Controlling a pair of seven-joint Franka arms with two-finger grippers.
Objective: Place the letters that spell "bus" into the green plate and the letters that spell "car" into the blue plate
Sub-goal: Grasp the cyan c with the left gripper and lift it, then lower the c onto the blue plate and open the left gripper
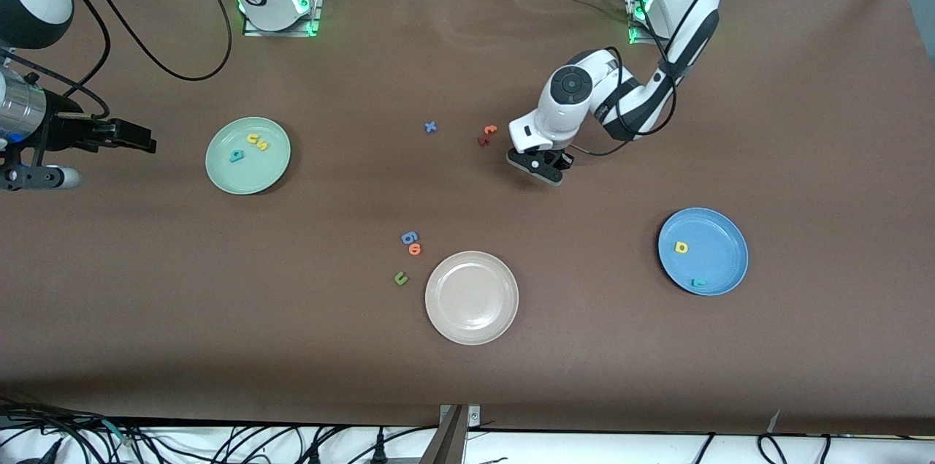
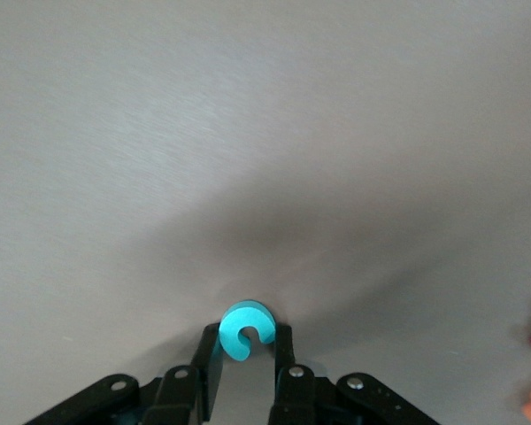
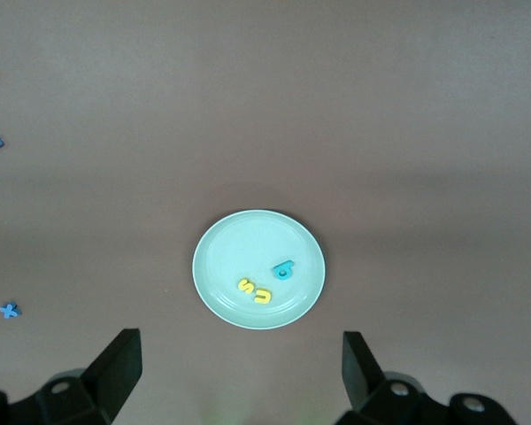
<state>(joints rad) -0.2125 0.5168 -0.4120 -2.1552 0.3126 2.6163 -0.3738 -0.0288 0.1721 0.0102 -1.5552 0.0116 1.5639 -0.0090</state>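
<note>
Next, I release the teal "c" with my left gripper on the blue plate, beside the teal "r" (image 1: 725, 271) near the blue plate's rim.
My left gripper (image 1: 539, 166) is shut on the teal "c" (image 2: 246, 330), pinched between its black fingertips over bare table beside the red and orange letters. The blue plate (image 1: 719, 245) holds the yellow "a" (image 1: 681, 248) and the teal "r" (image 1: 699, 283). The green plate (image 1: 256, 172) carries the teal "b" (image 1: 237, 156), the yellow "u" (image 1: 253, 137) and the yellow "s" (image 1: 261, 145). My right gripper (image 1: 146, 137) waits open by the right arm's end, beside the green plate (image 3: 230, 257), with nothing between its fingers.
A beige plate (image 1: 472, 297) lies nearest the front camera. Beside it lie a dark green "u" (image 1: 401, 278), an orange letter (image 1: 415, 249) and a blue letter (image 1: 409, 237). A blue "x" (image 1: 430, 127) and red and orange letters (image 1: 486, 136) lie mid-table.
</note>
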